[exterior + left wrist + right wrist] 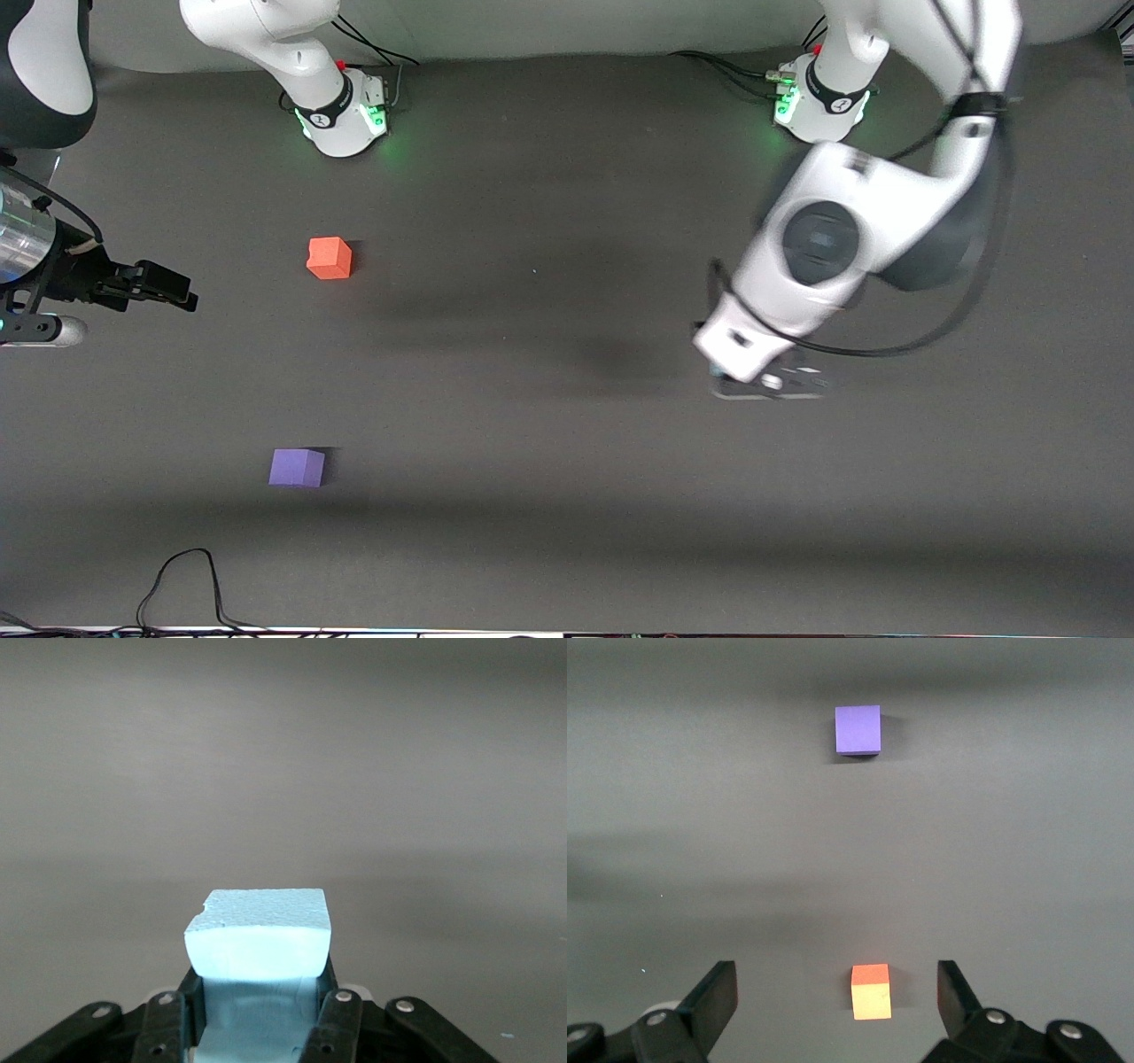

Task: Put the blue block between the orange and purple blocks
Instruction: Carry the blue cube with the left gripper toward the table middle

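The blue block will sit on the mat between the open fingers of my left gripper just after that gripper lets go.
The pale blue block (259,935) sits between the fingers of my left gripper (259,1010), which is shut on it. In the front view this gripper (764,381) is held high above the table toward the left arm's end, and the hand hides the block. The orange block (330,258) and the purple block (297,467) rest on the table toward the right arm's end, the purple one nearer the front camera. My right gripper (189,297) is open and empty, held up at that end; its wrist view shows its gripper (837,997), the orange block (871,990) and the purple block (858,729).
A dark grey mat (549,496) covers the table. The right arm's base (345,111) and the left arm's base (815,102) stand along the edge farthest from the front camera. A black cable (186,576) loops at the edge nearest the front camera.
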You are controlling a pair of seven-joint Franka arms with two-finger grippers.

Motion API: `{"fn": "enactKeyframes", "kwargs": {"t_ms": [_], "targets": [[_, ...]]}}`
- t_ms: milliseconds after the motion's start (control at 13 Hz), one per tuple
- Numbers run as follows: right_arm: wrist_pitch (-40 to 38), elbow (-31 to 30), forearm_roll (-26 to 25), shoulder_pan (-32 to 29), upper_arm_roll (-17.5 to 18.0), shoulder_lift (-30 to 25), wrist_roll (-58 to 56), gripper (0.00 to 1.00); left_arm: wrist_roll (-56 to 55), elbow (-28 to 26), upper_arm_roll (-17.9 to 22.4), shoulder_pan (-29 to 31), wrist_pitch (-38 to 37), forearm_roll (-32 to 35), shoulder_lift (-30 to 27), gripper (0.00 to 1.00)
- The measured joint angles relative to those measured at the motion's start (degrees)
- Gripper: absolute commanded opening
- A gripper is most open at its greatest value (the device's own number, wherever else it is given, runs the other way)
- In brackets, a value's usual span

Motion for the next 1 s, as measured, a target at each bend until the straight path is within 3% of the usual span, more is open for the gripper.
{"fn": "enactKeyframes", "kwargs": {"t_ms": [538,923,1000], "targets": [[0.0,0.0,0.0,0.0,-0.1,0.0,0.0,1.00,-20.4,5.7,0.5,-20.0,11.2,1.3,14.5,0.41],[0.0,0.0,0.3,0.0,-0.1,0.0,0.0,1.00,-28.6,7.0,0.9,-24.4,18.2,4.8,24.1,0.43],[0.0,0.0,0.4,0.0,-0.1,0.0,0.0,1.00,-28.7,7.2,1.0,-24.4,18.4,4.8,24.6,0.50]]}}
